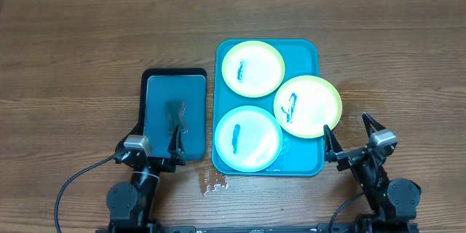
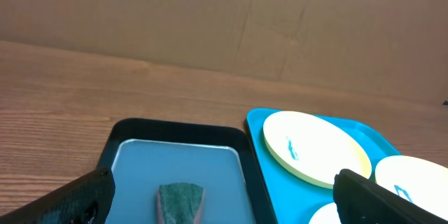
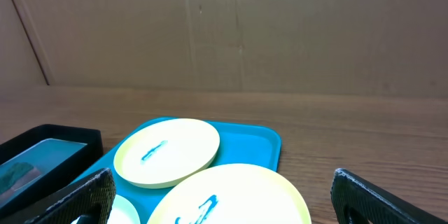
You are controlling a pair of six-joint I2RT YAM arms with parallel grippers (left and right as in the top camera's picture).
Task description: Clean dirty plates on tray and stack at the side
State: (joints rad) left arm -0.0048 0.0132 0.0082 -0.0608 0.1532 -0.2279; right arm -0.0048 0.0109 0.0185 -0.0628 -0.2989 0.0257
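Note:
The robot's right gripper should grab the rim of the teal-rimmed plate (image 1: 280, 147), on the side beside the lime-rimmed plate that overhangs the teal tray.
Three smeared plates lie on the teal tray (image 1: 302, 52): a lime-rimmed plate (image 1: 253, 68) at the back, a lime-rimmed plate (image 1: 307, 105) overhanging the tray's right rim, and a teal-rimmed plate (image 1: 247, 137) at the front left. My left gripper (image 1: 154, 137) is open and empty over the near end of the black tray. My right gripper (image 1: 352, 132) is open and empty, just right of the teal tray's front corner. The left wrist view shows the back plate (image 2: 311, 147). The right wrist view shows the back plate (image 3: 166, 151) and the right plate (image 3: 238, 196).
A smaller black-edged tray (image 1: 173, 114) with a blue-grey mat lies left of the teal tray and holds a green sponge (image 1: 176, 115), which also shows in the left wrist view (image 2: 181, 202). A wet patch (image 1: 215, 182) marks the wood near the front. Brown cardboard walls stand behind the table.

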